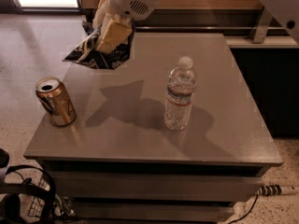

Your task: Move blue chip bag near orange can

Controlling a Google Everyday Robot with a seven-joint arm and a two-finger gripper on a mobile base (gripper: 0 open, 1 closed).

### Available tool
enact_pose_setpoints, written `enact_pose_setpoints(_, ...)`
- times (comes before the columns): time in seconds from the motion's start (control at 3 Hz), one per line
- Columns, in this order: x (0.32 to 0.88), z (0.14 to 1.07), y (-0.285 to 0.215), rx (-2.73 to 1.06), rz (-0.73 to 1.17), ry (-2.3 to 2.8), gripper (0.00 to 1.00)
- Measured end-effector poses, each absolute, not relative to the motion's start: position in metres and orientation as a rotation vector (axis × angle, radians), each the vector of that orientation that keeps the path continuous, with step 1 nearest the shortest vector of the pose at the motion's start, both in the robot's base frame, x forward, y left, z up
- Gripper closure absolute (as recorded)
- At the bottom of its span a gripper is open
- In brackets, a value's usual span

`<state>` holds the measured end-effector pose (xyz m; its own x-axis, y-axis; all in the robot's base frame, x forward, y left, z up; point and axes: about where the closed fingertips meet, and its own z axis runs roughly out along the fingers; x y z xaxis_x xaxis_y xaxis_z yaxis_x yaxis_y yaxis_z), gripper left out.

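The robot's gripper needs to set the blue chip bag down on the grey table [100, 89] close beside the orange can, toward the bottle.
The blue chip bag [96, 52], dark navy with white lettering, hangs crumpled in my gripper [110, 34] above the table's far left part. The gripper is shut on the bag's upper part, its yellowish fingers [113, 32] pressed against the foil. The orange can [56, 101], golden with a silver open top, stands upright at the table's left edge, nearer the front than the bag. The bag is well above and behind the can, apart from it. The arm's shadow falls on the table between the can and the bottle.
A clear plastic water bottle [179, 95] with a white cap stands upright right of the table's middle. The grey table [224, 134] has edges close to the can. A dark counter [261, 36] runs behind. Cables and a black wire frame [28, 199] lie on the floor front left.
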<state>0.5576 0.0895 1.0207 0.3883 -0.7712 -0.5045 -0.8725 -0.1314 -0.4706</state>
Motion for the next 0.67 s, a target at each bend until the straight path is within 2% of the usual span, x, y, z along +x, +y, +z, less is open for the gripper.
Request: enact_pose_setpoints(0.67,0.551,0.968,0.101,-2.057,0.322,1.482,1.00)
